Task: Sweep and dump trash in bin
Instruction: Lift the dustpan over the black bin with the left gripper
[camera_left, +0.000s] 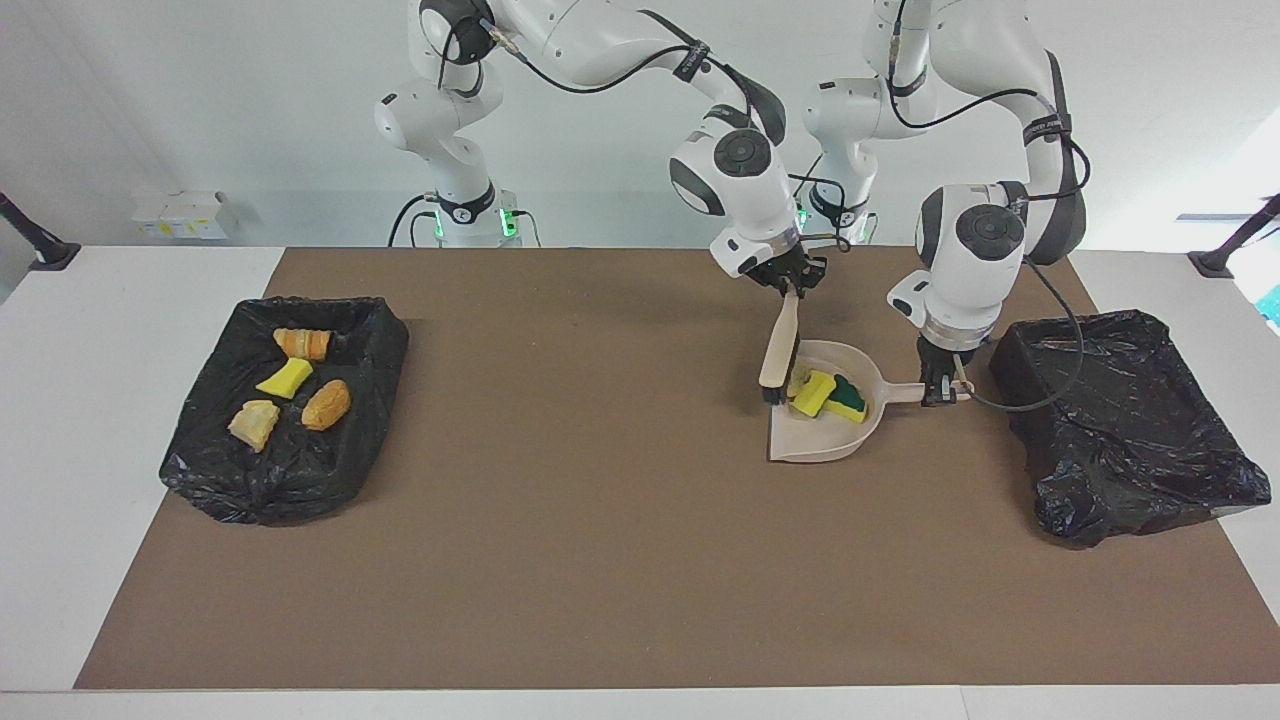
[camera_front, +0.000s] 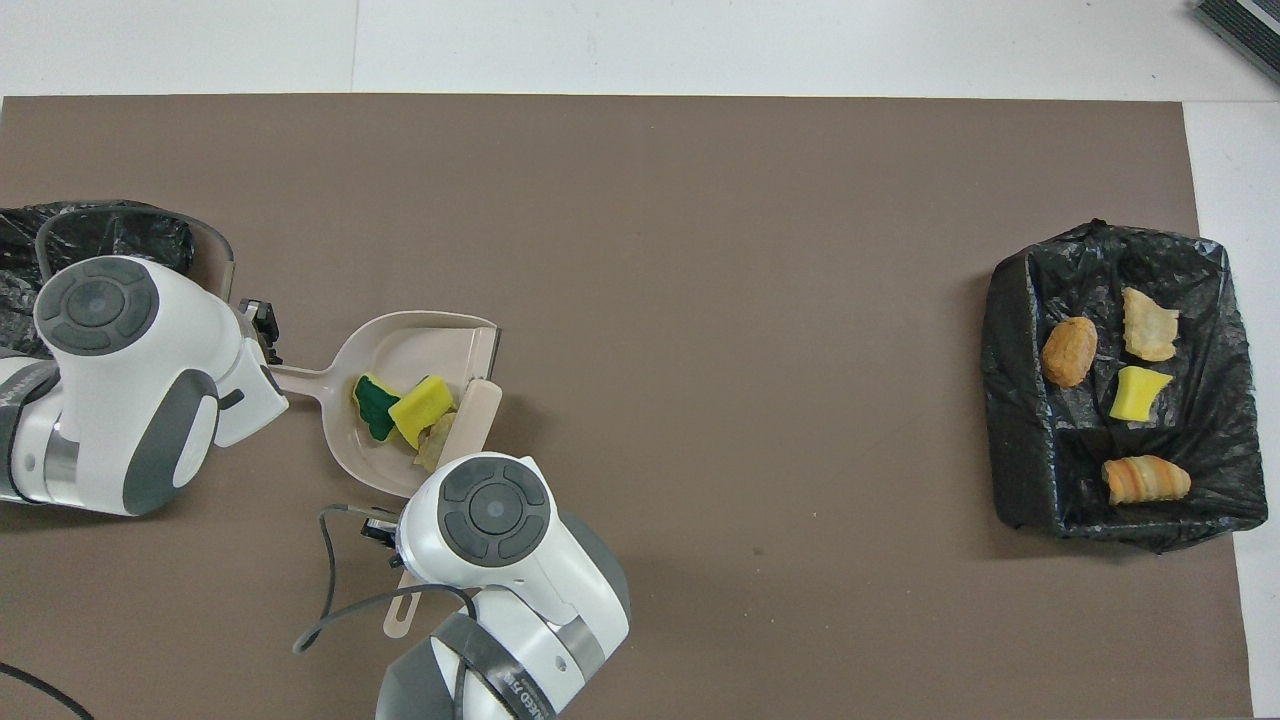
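Observation:
I need to set the hand brush down with my right gripper on the near part of the brown mat (camera_front: 601, 606), halfway between the black-lined bins.
A beige dustpan (camera_left: 835, 352) lies on the brown mat near the left arm's end, also in the overhead view (camera_front: 420, 328). In it lie three trash scraps: a green-topped yellow sponge wedge (camera_left: 851, 396) (camera_front: 374, 405), a yellow sponge piece (camera_left: 815, 393) (camera_front: 422, 408) and a tan lump (camera_front: 435, 446). My left gripper (camera_left: 940, 392) is shut on the dustpan's handle. My right gripper (camera_left: 792, 285) is shut on the handle of the beige hand brush (camera_left: 779, 350) (camera_front: 478, 410). The brush's black bristles stand at the pan's mouth, against the scraps.
A black-lined bin (camera_left: 250, 500) (camera_front: 1010, 400) at the right arm's end holds several scraps: a striped bread lump (camera_left: 302, 343), a yellow sponge (camera_left: 286, 378), an orange-brown lump (camera_left: 326, 404) and a tan piece (camera_left: 254, 423). A second black-lined bin (camera_left: 1100, 440) stands beside the left gripper.

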